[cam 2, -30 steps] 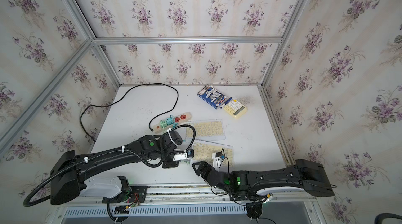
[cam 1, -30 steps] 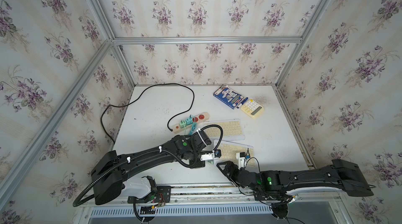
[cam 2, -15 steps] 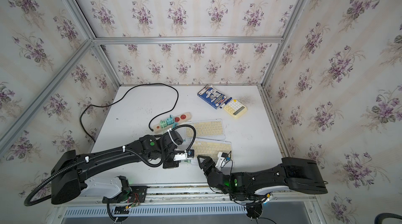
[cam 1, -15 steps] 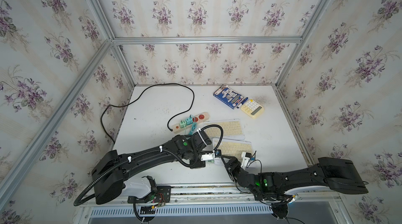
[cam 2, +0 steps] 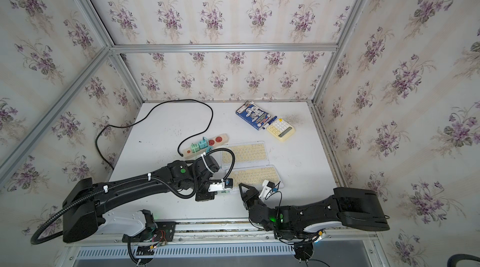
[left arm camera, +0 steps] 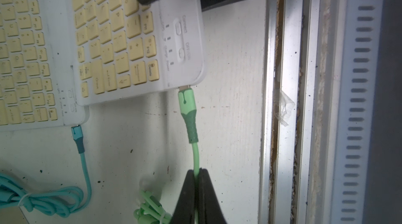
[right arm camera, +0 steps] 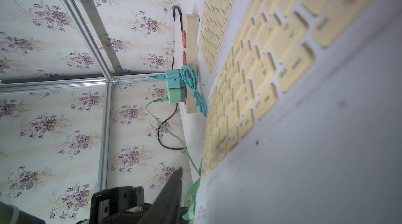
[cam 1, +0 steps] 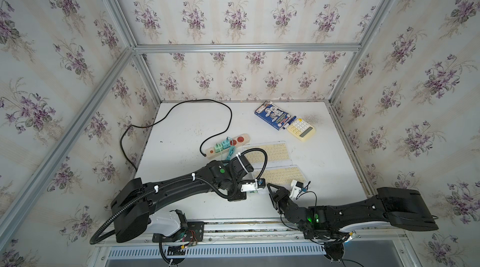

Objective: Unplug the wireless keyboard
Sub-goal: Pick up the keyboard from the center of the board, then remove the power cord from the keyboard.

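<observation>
My right gripper will lift the near keyboard while my left gripper is on the green cable behind the plug, so that my left gripper can take the plug's body [left arm camera: 187, 100].
Two white keyboards with yellow keys lie side by side. The near keyboard [cam 1: 281, 176] [left arm camera: 134, 37] has a green plug [left arm camera: 186, 103] in its corner socket. My left gripper [left arm camera: 196, 171] is shut on the green cable [left arm camera: 195, 157] a short way behind that plug. My right gripper [cam 1: 272, 190] [cam 2: 245, 189] is at the near keyboard's front left corner. One of its fingers [right arm camera: 174, 188] stands over the keys with a gap showing, and the other finger is hidden. The far keyboard [cam 1: 267, 152] carries a teal cable [left arm camera: 83, 162].
A cream power strip [cam 1: 228, 145] holds a green charger [cam 1: 217, 146] and a teal charger [cam 1: 226, 144], with a black cord [cam 1: 207, 102] looping back. A yellow calculator [cam 1: 301, 129] and blue pack [cam 1: 274, 117] lie at the back right. The metal front rail [left arm camera: 282, 103] runs close by.
My right gripper has moved forward and slightly right onto the near keyboard's corner, and its jaws have narrowed. The left arm has held still on the green cable.
</observation>
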{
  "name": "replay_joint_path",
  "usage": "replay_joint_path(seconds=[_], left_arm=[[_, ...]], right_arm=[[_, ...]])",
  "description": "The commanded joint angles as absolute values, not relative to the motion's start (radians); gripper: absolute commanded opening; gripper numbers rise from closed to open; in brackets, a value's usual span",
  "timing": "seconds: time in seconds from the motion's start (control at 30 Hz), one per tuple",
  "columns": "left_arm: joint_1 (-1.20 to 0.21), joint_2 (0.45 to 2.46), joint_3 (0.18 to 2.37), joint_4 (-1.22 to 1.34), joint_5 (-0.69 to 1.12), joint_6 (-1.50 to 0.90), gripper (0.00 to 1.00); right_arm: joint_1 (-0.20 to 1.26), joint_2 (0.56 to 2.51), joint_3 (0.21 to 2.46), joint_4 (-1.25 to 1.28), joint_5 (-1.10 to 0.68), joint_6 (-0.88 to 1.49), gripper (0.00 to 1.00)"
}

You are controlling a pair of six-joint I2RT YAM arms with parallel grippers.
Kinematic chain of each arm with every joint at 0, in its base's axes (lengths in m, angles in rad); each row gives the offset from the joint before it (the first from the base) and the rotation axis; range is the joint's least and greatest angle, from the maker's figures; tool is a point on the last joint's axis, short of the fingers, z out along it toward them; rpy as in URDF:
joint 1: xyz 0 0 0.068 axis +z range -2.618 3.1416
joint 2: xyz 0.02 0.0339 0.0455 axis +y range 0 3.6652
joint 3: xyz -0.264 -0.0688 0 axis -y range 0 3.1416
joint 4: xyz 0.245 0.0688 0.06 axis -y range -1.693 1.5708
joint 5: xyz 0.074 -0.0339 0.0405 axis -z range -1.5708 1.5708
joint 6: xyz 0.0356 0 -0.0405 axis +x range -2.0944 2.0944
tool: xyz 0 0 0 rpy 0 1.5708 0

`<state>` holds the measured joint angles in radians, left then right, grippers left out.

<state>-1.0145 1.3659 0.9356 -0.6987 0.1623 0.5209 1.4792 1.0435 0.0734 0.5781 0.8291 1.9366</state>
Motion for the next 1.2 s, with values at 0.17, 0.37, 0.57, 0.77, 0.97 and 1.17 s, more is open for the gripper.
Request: replay_joint_path(seconds=[0.17,0.37,0.57,0.77,0.97,1.17], left_arm=[[-1.014,1.37,0.947,-0.699,0.2,0.537,0.0],[-1.014,1.366,0.951,-0.699,0.2,0.534,0.18],[-1.014,1.334,0.946,-0.681,0.186,0.52,0.5],[-0.966,1.274,1.024,-0.663,0.112,0.339,0.73],[-0.945,1.144,1.081,-0.638,0.133,0.268,0.77],[-0.949,1.054,1.059,-0.599,0.198,0.188,0.77]], right_arm=[[1.48,1.01,0.097,0.505,0.887,1.965,0.24],[1.48,1.014,0.105,0.488,0.894,1.97,0.03],[1.479,0.982,0.111,0.479,0.919,1.91,0.0],[1.479,0.823,0.14,0.448,0.984,1.596,0.0],[1.477,0.629,0.214,0.42,1.009,1.186,0.0],[1.478,0.621,0.223,0.704,0.961,0.767,0.0]])
